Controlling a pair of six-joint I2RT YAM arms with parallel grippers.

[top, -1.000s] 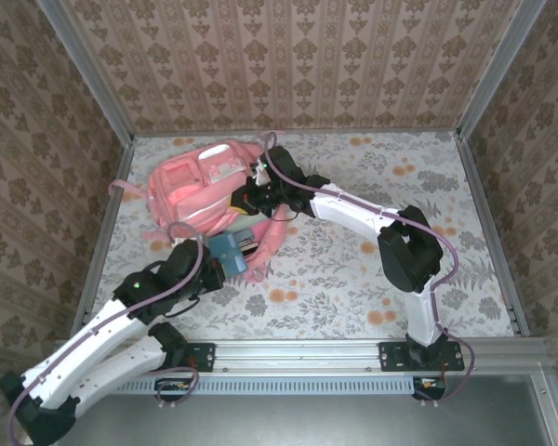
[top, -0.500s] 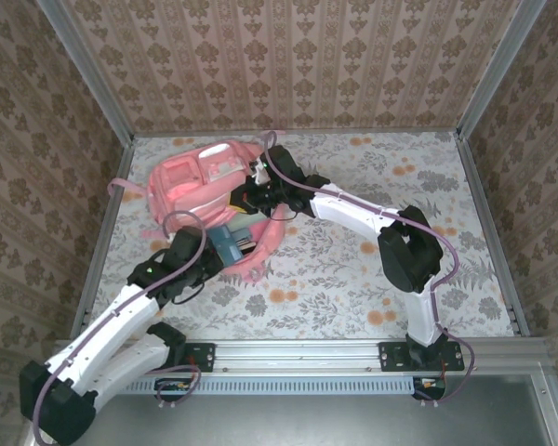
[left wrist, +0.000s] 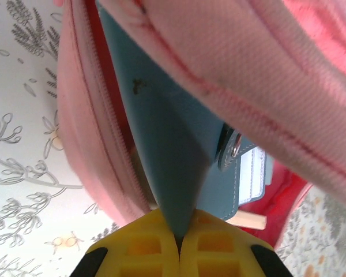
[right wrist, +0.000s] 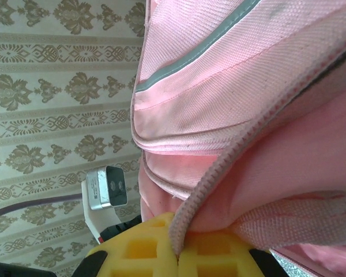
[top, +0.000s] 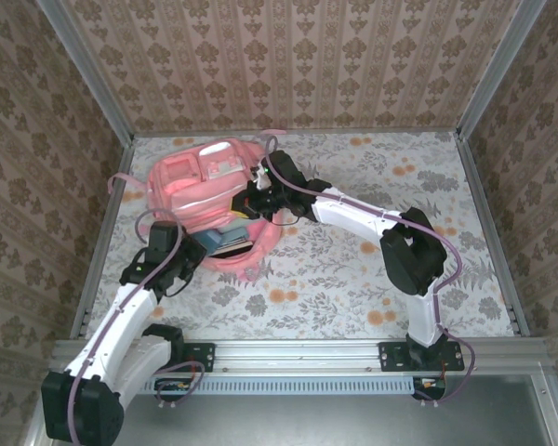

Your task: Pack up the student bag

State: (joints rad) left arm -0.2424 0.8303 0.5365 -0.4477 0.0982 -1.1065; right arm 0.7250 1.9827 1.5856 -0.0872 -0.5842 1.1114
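Note:
The robot's right gripper will release the bag's zip edge over the bag's pink lower rim point(top: 282, 224) next to the floral tabletop.
The student bag point(top: 197, 181) is a big pink backpack lying at the back left of the table, its zip opening facing the near side. My right gripper point(top: 253, 199) is shut on the bag's zip edge point(right wrist: 230, 156) and holds the opening up. A blue wallet-like case point(top: 229, 240) with a metal snap point(left wrist: 233, 146) sits partly inside the opening. My left gripper point(top: 197, 249) is shut on the case's near corner point(left wrist: 172, 190), its yellow fingers point(left wrist: 139, 242) pressed together around it. The bag's red lining point(left wrist: 279, 199) shows behind the case.
A pink strap point(top: 123, 181) trails off the bag's left side toward the metal frame rail point(top: 102, 232). Patterned walls close in the back and sides. The floral tabletop point(top: 372, 279) stretches right of the bag, crossed by my right arm point(top: 353, 212).
My left arm swung to the left and pushed the blue case further into the bag's opening. The bag shifted slightly. My right gripper kept its hold on the zip edge.

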